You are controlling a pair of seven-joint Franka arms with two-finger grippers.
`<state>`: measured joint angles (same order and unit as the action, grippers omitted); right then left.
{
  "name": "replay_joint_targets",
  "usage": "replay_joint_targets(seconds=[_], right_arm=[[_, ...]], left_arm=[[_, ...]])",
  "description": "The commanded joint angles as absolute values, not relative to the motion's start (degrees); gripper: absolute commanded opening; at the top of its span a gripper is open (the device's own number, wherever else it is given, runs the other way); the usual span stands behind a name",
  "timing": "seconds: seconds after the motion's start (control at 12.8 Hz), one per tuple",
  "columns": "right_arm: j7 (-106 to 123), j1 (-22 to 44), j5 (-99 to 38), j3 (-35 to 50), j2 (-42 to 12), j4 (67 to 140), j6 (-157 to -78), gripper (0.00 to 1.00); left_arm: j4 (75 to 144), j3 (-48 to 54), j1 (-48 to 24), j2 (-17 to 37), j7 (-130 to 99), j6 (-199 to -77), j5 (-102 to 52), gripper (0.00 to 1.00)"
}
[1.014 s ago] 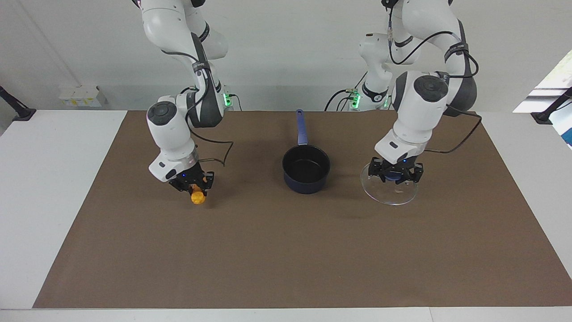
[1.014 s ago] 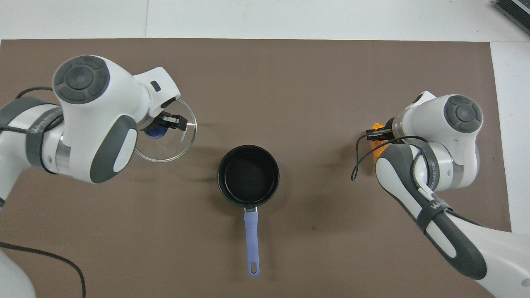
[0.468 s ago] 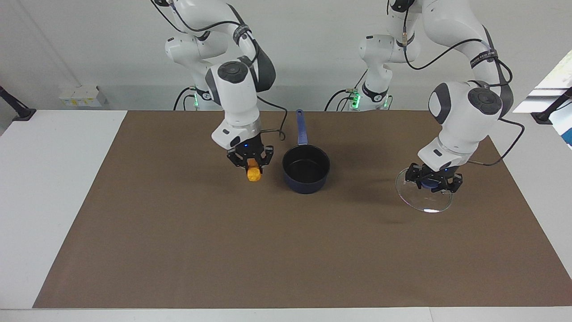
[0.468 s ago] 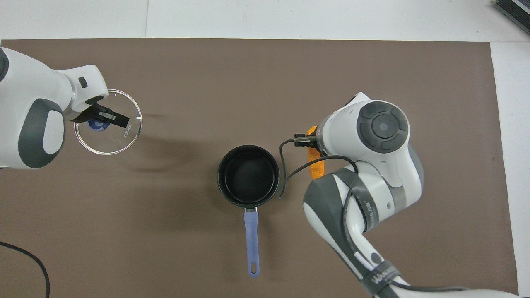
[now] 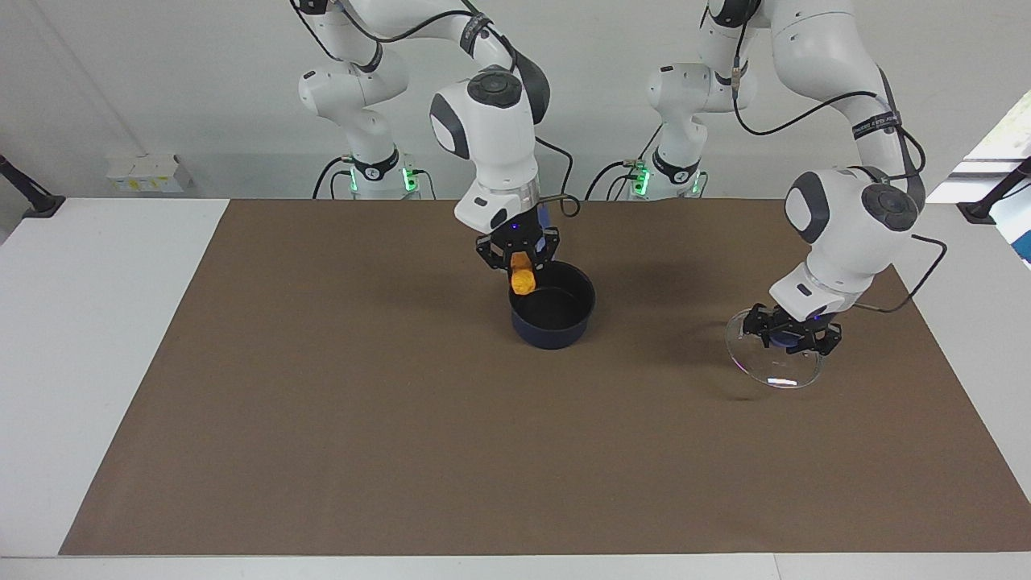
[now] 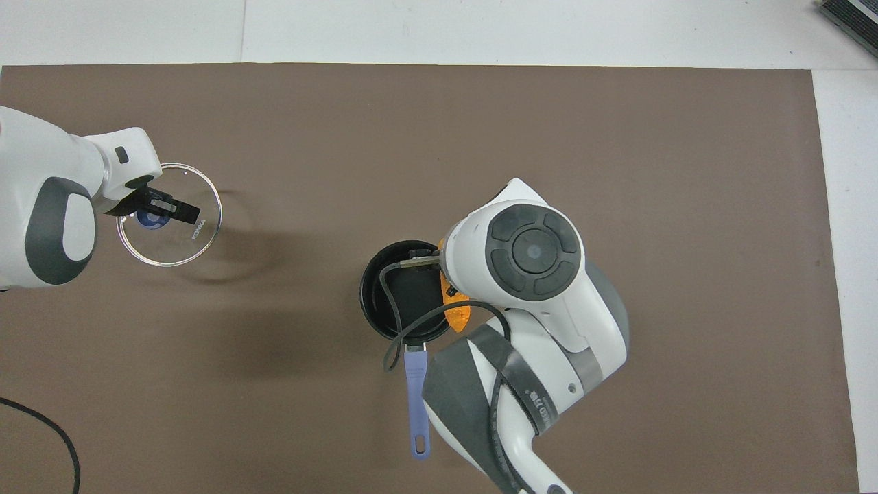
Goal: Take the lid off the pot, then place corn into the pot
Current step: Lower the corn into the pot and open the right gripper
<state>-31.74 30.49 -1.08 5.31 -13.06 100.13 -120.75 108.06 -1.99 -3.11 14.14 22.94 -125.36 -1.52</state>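
Next, I let go of the glass lid with my left gripper on the brown mat [image 6: 173,254] just below it, a little toward the black cable.
The navy pot [image 5: 556,322] stands open mid-table, its blue handle [image 6: 416,394] pointing toward the robots. My right gripper [image 5: 518,259] is shut on the orange corn [image 5: 523,280] and holds it level just over the pot's rim on the right arm's side. In the overhead view the right wrist covers part of the pot [image 6: 394,302], and the corn [image 6: 457,313] shows at its rim. My left gripper [image 5: 792,334] is shut on the blue knob of the glass lid [image 5: 773,366]. It holds the lid [image 6: 195,237] level, low over the mat toward the left arm's end.
A brown mat [image 5: 403,451] covers the table, with white tabletop [image 5: 80,322] past each end. A black cable [image 6: 48,425] hangs from the left arm, above the mat. A small white box sits at the wall.
My right gripper has carried the corn from the right arm's end of the mat to over the pot's rim. My left gripper has moved the lid farther from the pot and lower.
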Motion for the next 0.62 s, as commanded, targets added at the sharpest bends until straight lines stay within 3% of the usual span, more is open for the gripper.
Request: replay_joint_targets(seconds=[0.0,0.39,0.55], right_arm=[[-33.7,31.6,-1.0,5.2,-19.5,95.6,-121.0,0.00],[-35.2,33.9,-0.4,5.1,-24.4,94.4,-125.3,0.00],[-35.2,33.8,-0.4,5.1,-24.5,94.9,-127.1,0.00]], left_arm=[[111.6,-1.4,-0.7,13.0,25.3,-127.3,-2.7,0.00],[116.3,-1.4,1.5,13.5,25.2,-131.2,-3.3,0.00],[116.6,-1.4,1.4,13.5,25.4,-132.2,-3.3,0.09]])
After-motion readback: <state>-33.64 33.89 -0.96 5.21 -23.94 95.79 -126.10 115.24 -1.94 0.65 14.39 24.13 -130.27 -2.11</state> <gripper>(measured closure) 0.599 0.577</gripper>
